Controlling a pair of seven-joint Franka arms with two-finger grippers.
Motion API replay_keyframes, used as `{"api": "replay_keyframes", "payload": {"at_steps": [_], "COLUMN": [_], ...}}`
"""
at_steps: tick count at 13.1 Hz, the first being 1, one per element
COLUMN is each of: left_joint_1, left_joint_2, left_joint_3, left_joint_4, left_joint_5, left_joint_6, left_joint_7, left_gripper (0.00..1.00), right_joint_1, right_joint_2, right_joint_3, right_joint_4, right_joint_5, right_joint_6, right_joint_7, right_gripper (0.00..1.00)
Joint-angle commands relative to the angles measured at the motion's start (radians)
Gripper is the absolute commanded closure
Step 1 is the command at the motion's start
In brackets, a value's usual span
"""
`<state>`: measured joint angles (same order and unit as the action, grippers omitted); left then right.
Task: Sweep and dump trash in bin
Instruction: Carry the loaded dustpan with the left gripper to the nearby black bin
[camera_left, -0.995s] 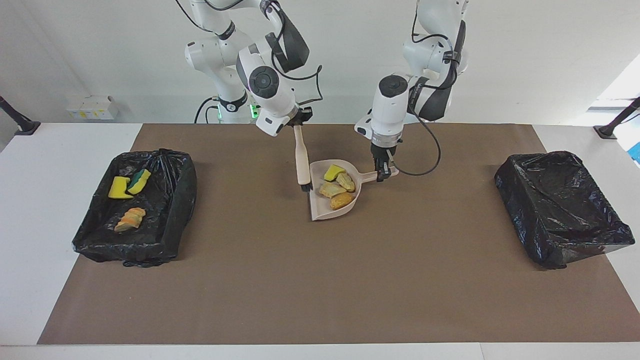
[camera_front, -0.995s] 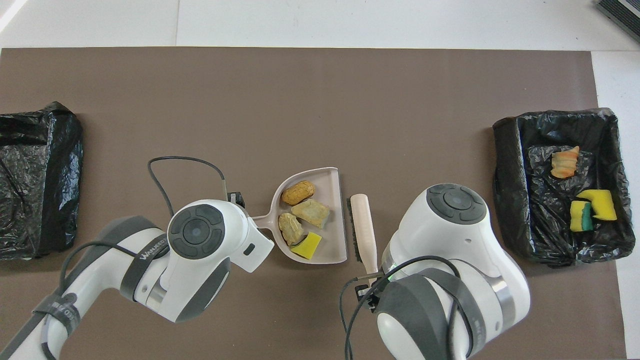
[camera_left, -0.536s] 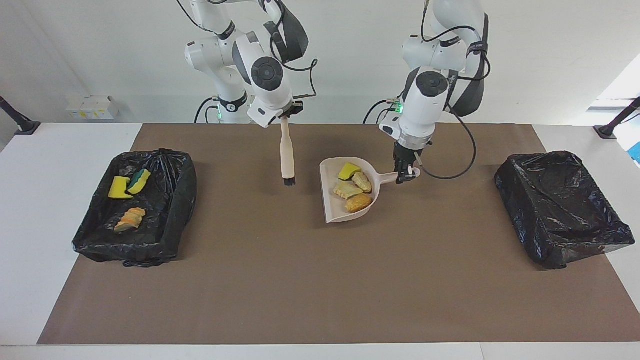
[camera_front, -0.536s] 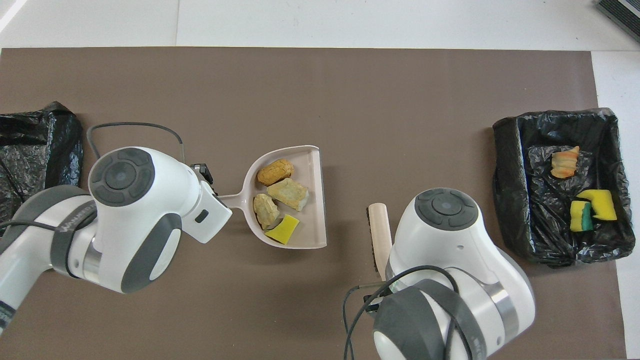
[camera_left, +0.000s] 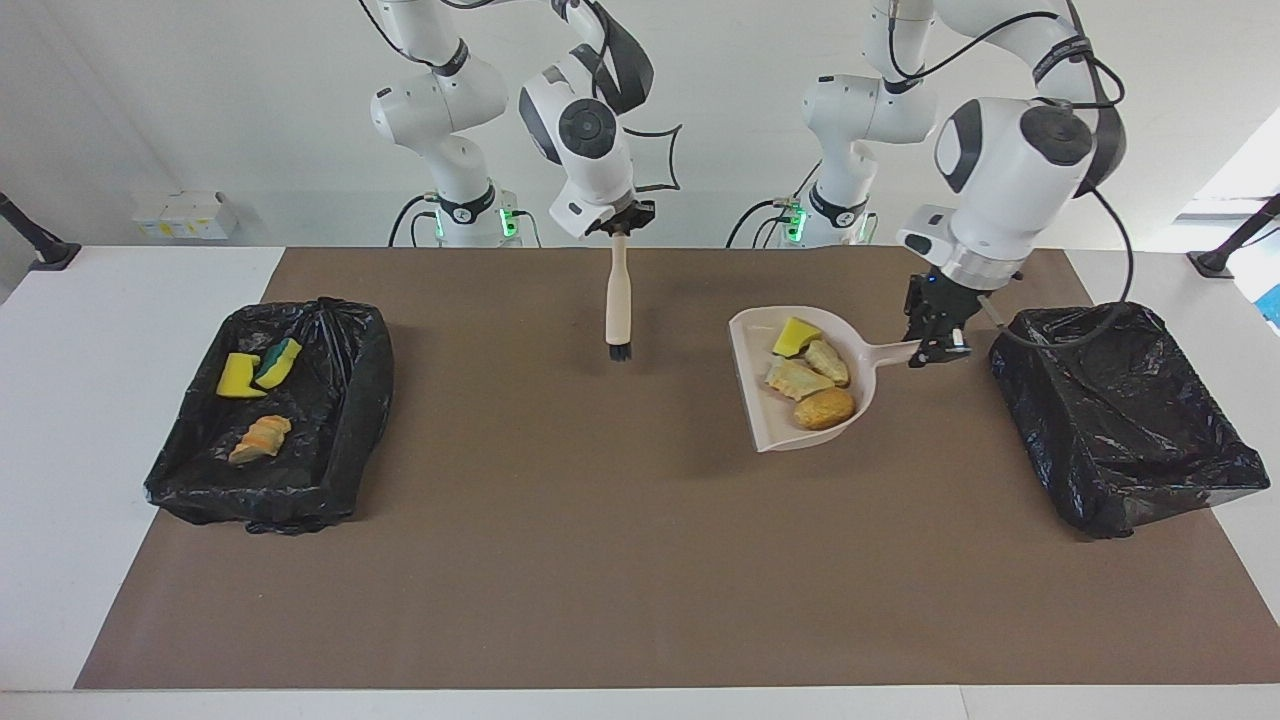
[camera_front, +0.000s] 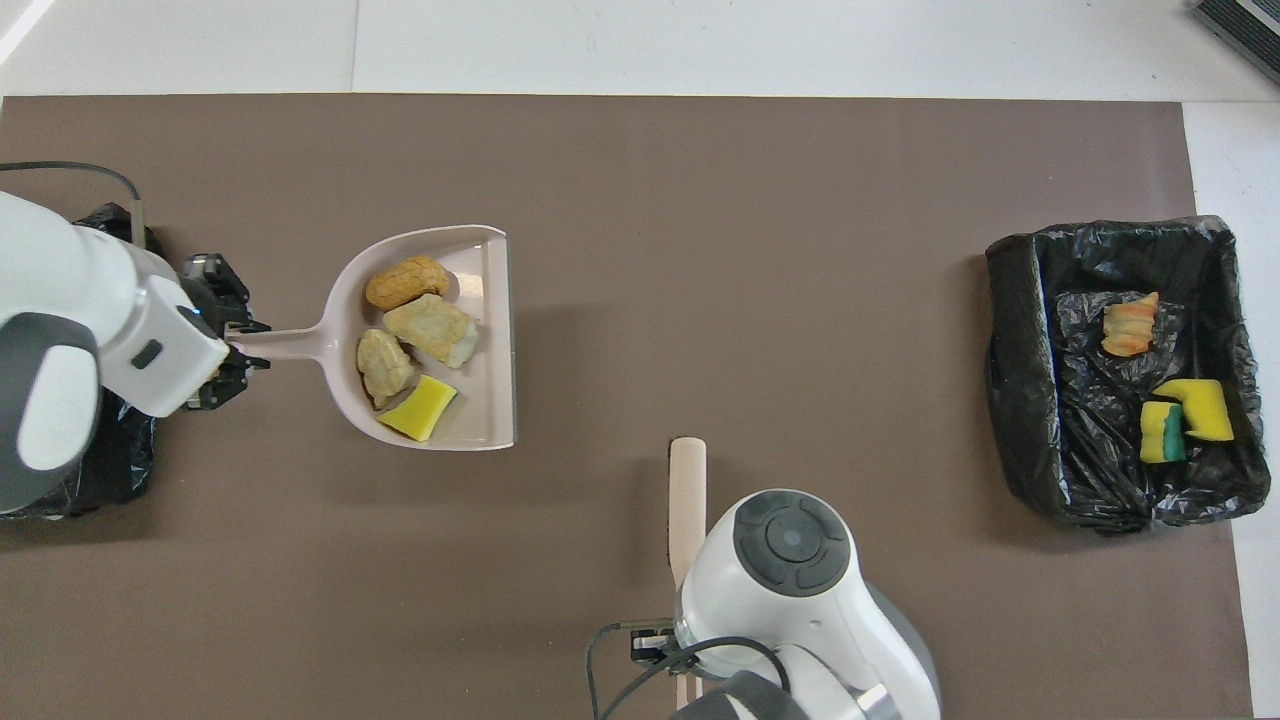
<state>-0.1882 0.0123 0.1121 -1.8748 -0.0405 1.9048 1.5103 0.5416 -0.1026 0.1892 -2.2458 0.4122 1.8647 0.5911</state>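
Observation:
My right gripper will set the brush down on the bare brown mat (camera_front: 636, 563) beside my right arm, toward the beige dustpan.
My left gripper (camera_left: 935, 345) is shut on the handle of the beige dustpan (camera_left: 745, 390) and holds it a little above the mat, beside the black-lined bin (camera_left: 1120, 420) at the left arm's end. In the pan lie a yellow sponge piece (camera_left: 797, 337), two pale beige chunks (camera_left: 795, 379) and an orange-brown lump (camera_left: 825, 408). In the overhead view the left gripper (camera_front: 232, 338), the pan (camera_front: 490, 330) and the lump (camera_front: 406, 282) also show. My right gripper (camera_left: 620, 222) is shut on the brush (camera_left: 618, 300), which is held level, bristles down, over the mat's middle.
The black-lined bin (camera_left: 360, 400) at the right arm's end holds a yellow sponge (camera_left: 238, 376), a green-backed sponge (camera_left: 278, 362) and an orange striped scrap (camera_left: 262, 438). The brown mat (camera_left: 600, 560) covers the table. In the overhead view the brush (camera_front: 687, 500) shows above the right arm.
My left gripper has carried the loaded dustpan from the middle toward the bin at the left arm's end. My right gripper has lifted the brush away from the pan and holds it level, pointing out over the mat.

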Motion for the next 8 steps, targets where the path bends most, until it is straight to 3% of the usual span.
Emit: {"api": "replay_keyframes", "payload": {"at_steps": [1, 5, 8], "left_joint_1": [0.136, 0.372, 0.487], "left_joint_2": [0.099, 0.107, 0.127], "left_joint_3": [-0.015, -0.017, -0.003], "left_joint_4": [0.188, 0.267, 0.338], "left_joint_5": [-0.033, -0.076, -0.017], "left_joint_6": [-0.140, -0.245, -0.283], "left_joint_7": [0.152, 0.388, 0.407], "left_gripper": [1.00, 1.00, 1.00], "right_joint_1": [0.050, 0.123, 0.123], "right_joint_2": [0.069, 0.129, 0.126], "right_joint_3": [0.000, -0.002, -0.002], "right_joint_4": [0.006, -0.001, -0.024], "right_joint_5": [0.019, 0.004, -0.004], "right_joint_6": [0.088, 0.136, 0.139], "right_joint_7": [0.078, 0.070, 0.029], "right_gripper": [1.00, 1.00, 1.00]}}
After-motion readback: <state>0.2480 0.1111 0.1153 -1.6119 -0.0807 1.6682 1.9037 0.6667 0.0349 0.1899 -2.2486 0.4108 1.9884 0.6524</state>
